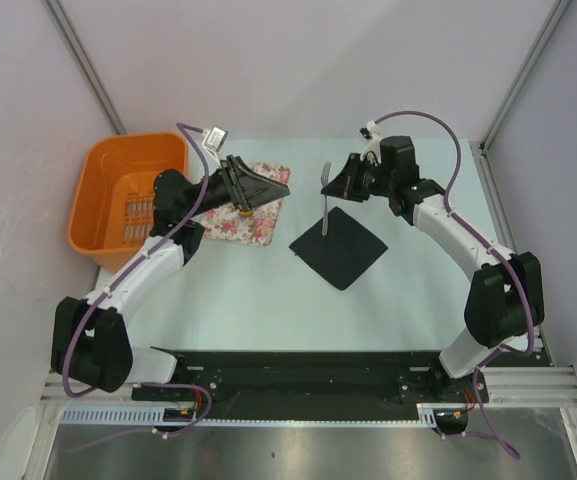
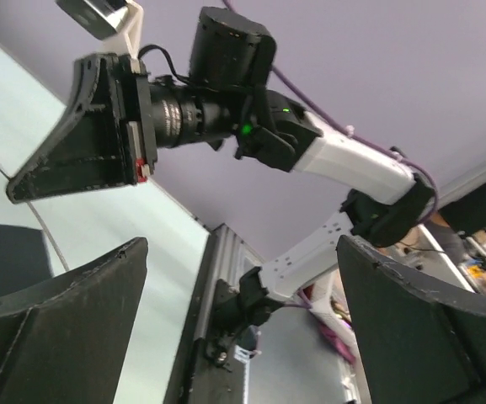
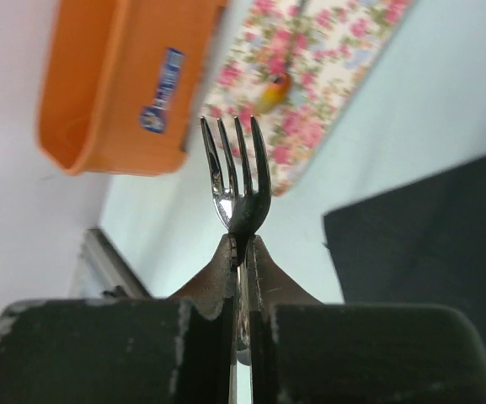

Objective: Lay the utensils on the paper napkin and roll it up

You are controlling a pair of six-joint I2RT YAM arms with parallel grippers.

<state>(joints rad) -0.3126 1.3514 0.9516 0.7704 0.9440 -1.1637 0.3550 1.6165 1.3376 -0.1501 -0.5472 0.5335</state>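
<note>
I will lay the silver fork down with my right gripper near the middle of the black paper napkin (image 1: 341,238), with the fork's prongs pointing to the napkin's far corner.
My right gripper (image 1: 340,180) (image 3: 243,244) is shut on a silver fork (image 1: 325,205) (image 3: 236,181). It holds the fork near the head, prongs up, above the far corner of the black paper napkin (image 1: 339,247) (image 3: 428,244); the handle hangs down toward the napkin. A utensil with a gold head (image 3: 274,89) lies on the floral cloth (image 1: 258,208) (image 3: 327,59). My left gripper (image 1: 273,187) (image 2: 241,252) is open and empty, above the floral cloth, facing the right arm. The fork's thin handle (image 2: 24,198) shows in the left wrist view.
An orange basket (image 1: 128,195) (image 3: 116,84) stands at the far left beside the floral cloth. The pale table (image 1: 268,300) extends toward the arm bases. Purple-grey walls close the back and sides.
</note>
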